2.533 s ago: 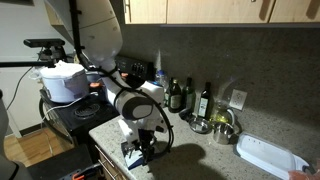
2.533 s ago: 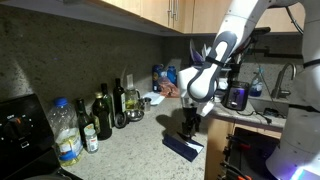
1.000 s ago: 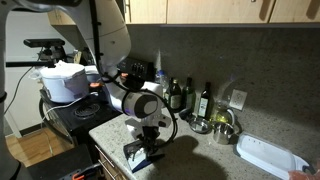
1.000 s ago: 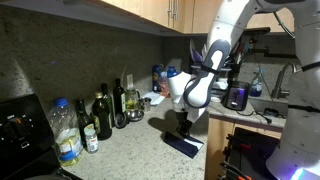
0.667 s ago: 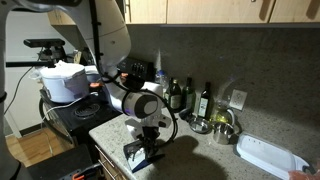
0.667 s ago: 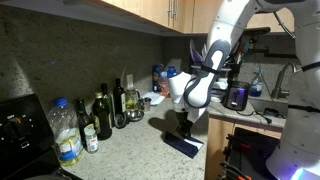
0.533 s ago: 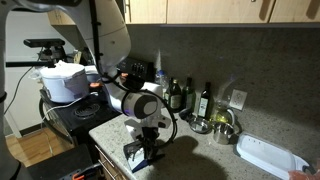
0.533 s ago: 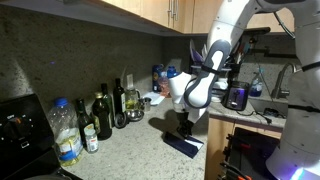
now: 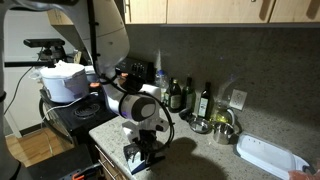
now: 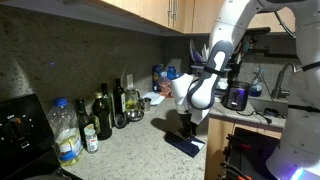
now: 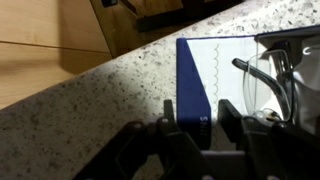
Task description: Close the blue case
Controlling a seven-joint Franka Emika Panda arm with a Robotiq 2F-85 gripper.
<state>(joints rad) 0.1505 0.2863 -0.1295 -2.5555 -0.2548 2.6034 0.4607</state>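
The robot's gripper points straight down over the open case lying flat, so it should open, tilt and take the case's blue side (image 11: 193, 92) before folding the case up.
The blue case (image 9: 133, 154) lies open on the speckled counter near its front edge, also in an exterior view (image 10: 180, 147). In the wrist view its dark blue lid wall (image 11: 195, 80) stands beside the pale inside, where a pair of glasses (image 11: 268, 75) lies. My gripper (image 11: 195, 125) is right above the case, its two fingers apart and straddling the blue wall, a small gap showing on one side. In both exterior views the gripper (image 9: 143, 146) (image 10: 187, 131) points straight down onto the case.
A white tray (image 9: 268, 156) sits at the counter's far end. Bottles (image 9: 205, 100) and a metal bowl (image 9: 204, 125) stand by the backsplash; more bottles (image 10: 103, 115) and a water bottle (image 10: 65, 132) are nearby. The counter edge (image 11: 110, 60) drops off beside the case.
The arm has lowered slightly towards the case and shifted a little; the gripper now sits closer over the case. The case itself has not moved.
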